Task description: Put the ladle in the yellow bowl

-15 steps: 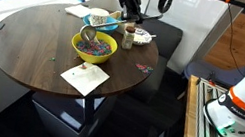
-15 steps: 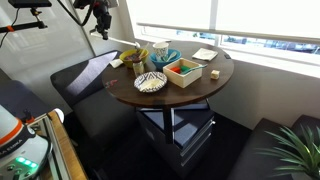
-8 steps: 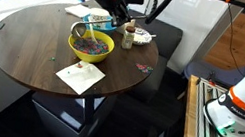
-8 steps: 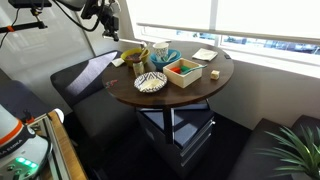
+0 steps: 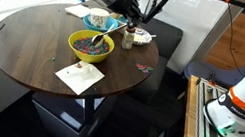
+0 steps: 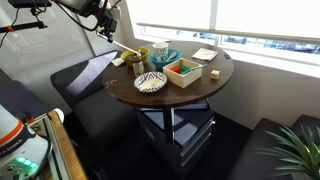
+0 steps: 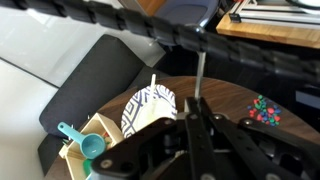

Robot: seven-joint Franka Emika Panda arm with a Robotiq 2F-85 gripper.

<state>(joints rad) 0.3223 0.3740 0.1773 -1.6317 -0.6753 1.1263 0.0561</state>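
Note:
The ladle, now hanging above the side of the table nearer my base, will be let go by my gripper at the yellow bowl's rim [image 5: 113, 51], on the side that faces the coloured bits.
My gripper [image 7: 192, 106] is shut on the thin silver handle of the ladle [image 7: 199, 70]. The handle sticks out past the fingertips, and the ladle's cup shows in the yellow bowl. In both exterior views the gripper [image 5: 130, 15] [image 6: 106, 20] hangs above the side of the round table nearer my base, near its edge. The yellow bowl [image 5: 92, 45] [image 6: 134, 57] with speckled bits inside stands on the table, below and beside the gripper. It is out of the wrist view.
On the round wooden table [image 5: 25, 46] are a blue bowl [image 5: 99, 19], a cup [image 5: 100, 16], a patterned plate [image 7: 150, 108] [image 6: 151, 81], a wooden box [image 6: 185, 70], a white napkin [image 5: 83, 77], coloured bits [image 7: 265, 108] and a teal scoop [image 7: 86, 143].
The arm has stayed over the side of the table nearer my base and turned a little, so the ladle's cup has dipped into the yellow bowl. The gripper stays shut on the ladle.

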